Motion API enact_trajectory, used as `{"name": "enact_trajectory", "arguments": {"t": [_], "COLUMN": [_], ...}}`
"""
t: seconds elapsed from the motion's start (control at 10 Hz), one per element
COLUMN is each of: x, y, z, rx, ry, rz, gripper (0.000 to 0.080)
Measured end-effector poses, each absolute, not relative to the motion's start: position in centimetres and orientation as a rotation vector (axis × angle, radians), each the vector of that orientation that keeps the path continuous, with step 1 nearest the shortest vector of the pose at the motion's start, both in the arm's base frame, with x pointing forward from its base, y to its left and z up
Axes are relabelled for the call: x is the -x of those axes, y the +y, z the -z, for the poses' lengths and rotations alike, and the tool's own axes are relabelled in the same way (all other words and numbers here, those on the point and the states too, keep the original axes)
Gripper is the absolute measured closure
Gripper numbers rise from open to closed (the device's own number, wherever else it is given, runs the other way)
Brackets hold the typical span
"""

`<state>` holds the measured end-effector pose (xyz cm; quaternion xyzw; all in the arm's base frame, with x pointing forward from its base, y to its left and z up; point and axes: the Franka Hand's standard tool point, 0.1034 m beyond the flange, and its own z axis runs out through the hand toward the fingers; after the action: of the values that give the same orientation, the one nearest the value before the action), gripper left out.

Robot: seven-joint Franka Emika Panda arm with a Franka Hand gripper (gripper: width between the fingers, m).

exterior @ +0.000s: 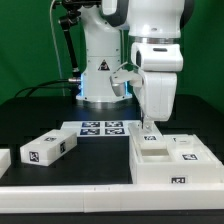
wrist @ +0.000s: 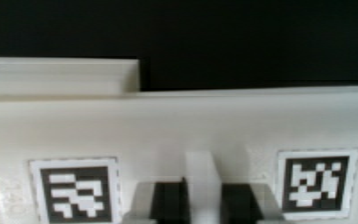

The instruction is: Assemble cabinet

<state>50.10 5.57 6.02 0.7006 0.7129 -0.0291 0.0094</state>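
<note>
Next, I let go of the white block with my gripper in the cabinet's open compartment (exterior: 158, 157), so that it sits flush beside the other tagged block.
The cabinet (exterior: 172, 163) is a white boxy body with square compartments and small tags, on the black table at the exterior view's right. My gripper (exterior: 150, 128) reaches straight down at its far left corner. In the wrist view a separate white panel fills the lower part of the frame, with two tags either side of a thin upright white wall. My gripper (wrist: 201, 192) straddles that wall, and the dark fingers (wrist: 158, 205) press it from both sides. What lies below the fingers is hidden.
A loose white block with tags (exterior: 50, 148) lies at the exterior view's left, with another at the left edge (exterior: 3, 160). The marker board (exterior: 100, 128) lies behind, before the robot base (exterior: 100, 85). A long white rail (exterior: 70, 192) runs along the front.
</note>
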Motion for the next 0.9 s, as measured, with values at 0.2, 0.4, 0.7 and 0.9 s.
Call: {"name": "enact_trajectory", "arguments": {"t": [0.2,0.4,0.7,0.9], "x": [-52.4,-54.3,-55.4,-56.5], "y": [5.6,5.6,5.9,5.9], "z": [-6.0,-6.0,-6.0,-6.0], "rx": [-2.188,-2.196,-2.239,-2.248], "ry": [2.216,2.197,2.147,2.13], "rz": [0.059,0.028,0.01,-0.005], "gripper": [0.0729,0.0729,0.0729,0.0729]}}
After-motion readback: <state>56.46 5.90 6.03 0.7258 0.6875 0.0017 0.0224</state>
